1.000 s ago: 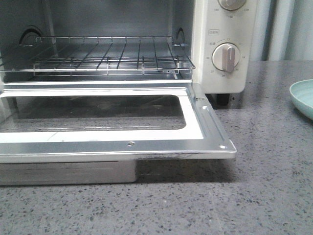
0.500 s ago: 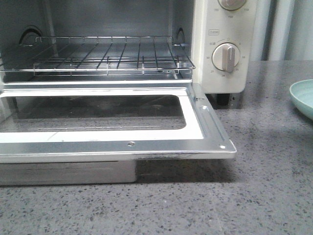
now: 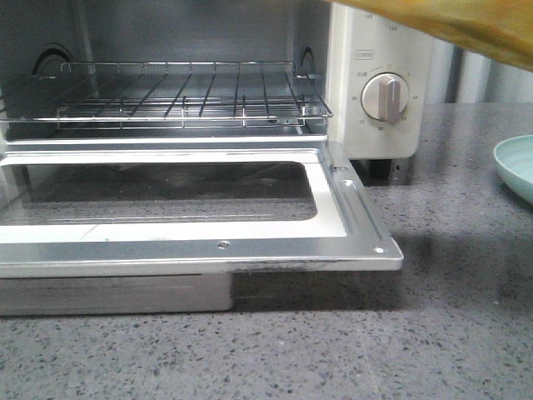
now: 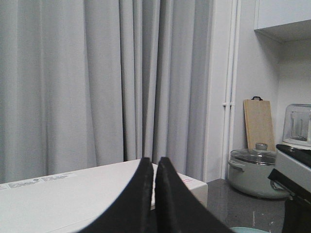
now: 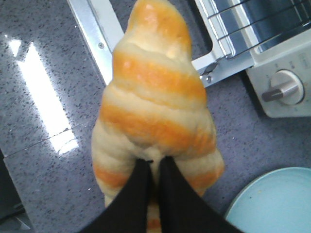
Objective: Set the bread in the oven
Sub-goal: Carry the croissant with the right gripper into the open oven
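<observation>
My right gripper is to let go of the bread on the middle of the bare wire rack [image 3: 220, 73] inside the open oven.
The bread [image 5: 155, 102], golden-orange with cream stripes, hangs in my right gripper [image 5: 154, 162], whose black fingers are shut on its middle, high above the counter by the open door's corner. In the front view its blurred orange edge [image 3: 466, 23] shows at the top right, in front of the oven's knob panel. The cream-white oven [image 3: 379, 100] stands open, its door [image 3: 191, 242] dropped flat and its wire rack [image 3: 183, 92] bare. My left gripper [image 4: 154, 162] is shut and empty, raised above the oven's white top [image 4: 63, 194].
A pale green plate [image 3: 516, 167] lies on the grey speckled counter [image 3: 433, 333] right of the oven; it also shows in the right wrist view [image 5: 277, 204]. A lidded pot [image 4: 257, 172] and a wooden board [image 4: 258, 124] stand by the curtain behind.
The bread has come into the front view at the top right; it was out of view in both earlier frames. The oven, door and plate have not moved.
</observation>
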Controlling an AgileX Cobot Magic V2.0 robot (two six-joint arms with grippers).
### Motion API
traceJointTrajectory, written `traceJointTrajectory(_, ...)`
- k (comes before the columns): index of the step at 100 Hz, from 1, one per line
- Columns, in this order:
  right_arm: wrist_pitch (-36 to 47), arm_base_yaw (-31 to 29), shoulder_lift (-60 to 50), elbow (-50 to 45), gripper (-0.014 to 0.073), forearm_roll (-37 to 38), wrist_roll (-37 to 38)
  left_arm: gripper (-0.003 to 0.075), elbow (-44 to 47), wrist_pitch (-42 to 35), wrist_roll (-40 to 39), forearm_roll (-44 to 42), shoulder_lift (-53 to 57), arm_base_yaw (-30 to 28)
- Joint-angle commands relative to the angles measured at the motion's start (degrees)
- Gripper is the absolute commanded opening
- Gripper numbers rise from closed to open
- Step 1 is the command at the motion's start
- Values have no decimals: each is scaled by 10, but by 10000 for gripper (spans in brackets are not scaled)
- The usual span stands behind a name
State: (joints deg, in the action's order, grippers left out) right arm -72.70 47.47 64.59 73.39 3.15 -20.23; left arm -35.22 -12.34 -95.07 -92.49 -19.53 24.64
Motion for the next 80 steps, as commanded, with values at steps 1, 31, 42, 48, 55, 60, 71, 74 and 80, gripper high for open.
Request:
traceJointTrajectory(1,20,3,20,39,-67,19,-8,-21,-19,9,0,23,-5,2)
traceJointTrajectory(31,67,12,108,97,-66,46,-11,-21,-19,9,0,23,-5,2)
traceJointTrajectory(42,78,55,131,106,-66,121,-11,-21,-19,9,0,23,-5,2)
traceJointTrajectory(48,81,90,145,107,-66,171,-4,-21,-19,9,0,23,-5,2)
traceJointTrajectory(55,81,132,163,107,-67,245,27,-21,-19,9,0,23,-5,2)
traceJointTrajectory(60,81,158,176,107,-67,297,52,-21,-19,9,0,23,-5,2)
traceJointTrajectory(71,93,194,200,107,-69,359,72,-21,-19,9,0,23,-5,2)
traceJointTrajectory(74,103,198,203,107,-69,360,72,-21,-19,9,0,23,-5,2)
traceJointTrajectory(80,120,199,208,109,-69,361,82,-21,-19,9,0,23,-5,2)
